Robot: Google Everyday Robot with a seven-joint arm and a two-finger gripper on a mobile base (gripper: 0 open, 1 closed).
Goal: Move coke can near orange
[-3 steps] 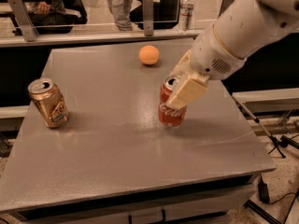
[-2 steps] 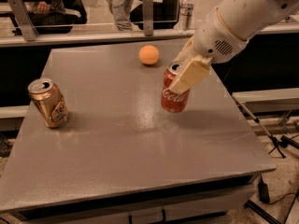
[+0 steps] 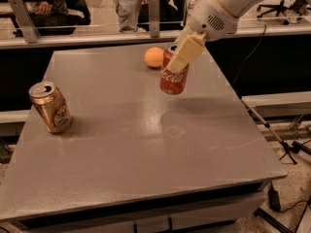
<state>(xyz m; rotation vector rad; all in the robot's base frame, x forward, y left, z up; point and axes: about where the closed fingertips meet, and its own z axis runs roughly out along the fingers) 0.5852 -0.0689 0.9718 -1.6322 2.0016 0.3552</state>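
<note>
My gripper needs to let go of the coke can on the grey table (image 3: 169, 78), close in front of the orange.
The red coke can (image 3: 174, 77) with white script hangs in the air above the grey table (image 3: 121, 144), tilted slightly. My gripper (image 3: 181, 57) is shut on its upper part, with a cream finger (image 3: 186, 51) across the front of the can. The white arm reaches in from the upper right. The pale orange (image 3: 154, 57) sits on the table's far side, just left of the can and partly behind it.
A gold-brown can (image 3: 50, 107) with a round logo stands upright at the table's left side. A railing (image 3: 97, 35) with people behind it runs along the far edge. Cables and a stand (image 3: 282, 144) lie on the floor to the right.
My gripper has lifted the coke can off the table and carried it toward the far side, closer to the orange. The gold-brown can and the orange have not moved.
</note>
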